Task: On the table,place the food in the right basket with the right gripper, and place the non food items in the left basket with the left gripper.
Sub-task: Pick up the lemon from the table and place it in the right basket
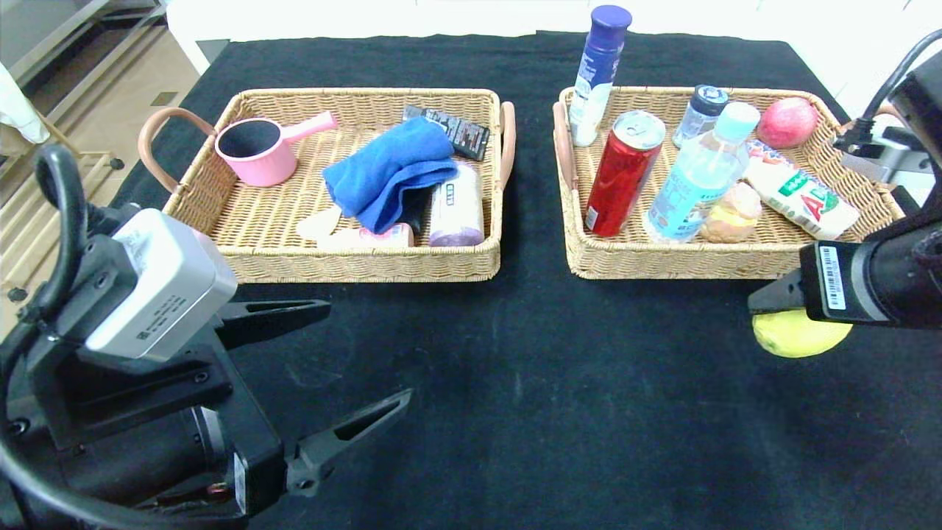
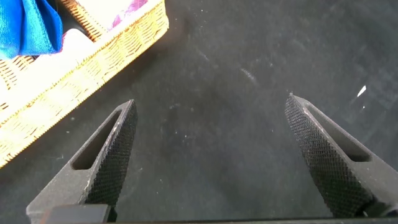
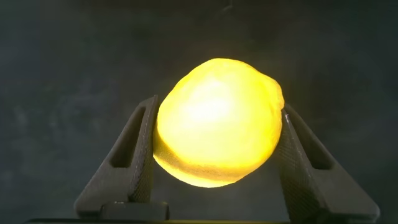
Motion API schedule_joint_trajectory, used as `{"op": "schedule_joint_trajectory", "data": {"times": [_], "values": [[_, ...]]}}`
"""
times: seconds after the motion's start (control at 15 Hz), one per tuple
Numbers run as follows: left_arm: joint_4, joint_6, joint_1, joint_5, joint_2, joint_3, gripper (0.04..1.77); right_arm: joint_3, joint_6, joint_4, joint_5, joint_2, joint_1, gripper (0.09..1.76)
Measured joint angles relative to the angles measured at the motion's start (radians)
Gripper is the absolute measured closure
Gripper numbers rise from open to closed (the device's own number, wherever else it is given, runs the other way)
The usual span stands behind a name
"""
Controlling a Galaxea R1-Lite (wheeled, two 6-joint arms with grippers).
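My right gripper has the yellow lemon to put down. It will set the lemon between the bread bun and the white-and-green bottle (image 1: pixel 780 197).
My right gripper (image 3: pixel 219 104) is shut on the yellow lemon (image 1: pixel 798 335), just in front of the right basket (image 1: pixel 662 266) over the black table (image 1: pixel 530 383). In the right wrist view the lemon (image 3: pixel 217 121) fills the gap between both pads. The red can (image 1: pixel 622 173) and water bottle (image 1: pixel 699 177) lean inside that basket. The left basket (image 1: pixel 353 269) holds the blue cloth (image 1: pixel 390 173), the pink bottle (image 1: pixel 368 237) and the cream spoon (image 1: pixel 320 223), partly under the cloth. My left gripper (image 1: pixel 368 352) hangs open and empty over bare cloth near the front left.
A pink saucepan (image 1: pixel 257 151), a black packet (image 1: pixel 456 131) and a lavender roll (image 1: pixel 456 206) share the left basket. The right basket also has a red apple (image 1: pixel 786 123), a tall purple-capped bottle (image 1: pixel 597 73), a small bottle (image 1: pixel 699 110) and a snack packet (image 1: pixel 802 193).
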Motion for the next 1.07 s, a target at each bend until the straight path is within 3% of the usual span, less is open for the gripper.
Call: {"op": "schedule_joint_trajectory", "data": {"times": [0.2,0.53,1.07], "values": [[0.000,0.000,0.000,0.000,-0.002,0.000,0.09,-0.004,-0.073,-0.047,0.000,-0.014,-0.076,0.69],[0.000,0.000,0.000,0.000,-0.002,0.001,0.09,-0.005,-0.167,-0.244,0.001,0.003,-0.209,0.69],[0.002,0.000,-0.001,-0.001,-0.001,0.002,0.09,0.001,-0.208,-0.555,-0.006,0.091,-0.308,0.69]]}}
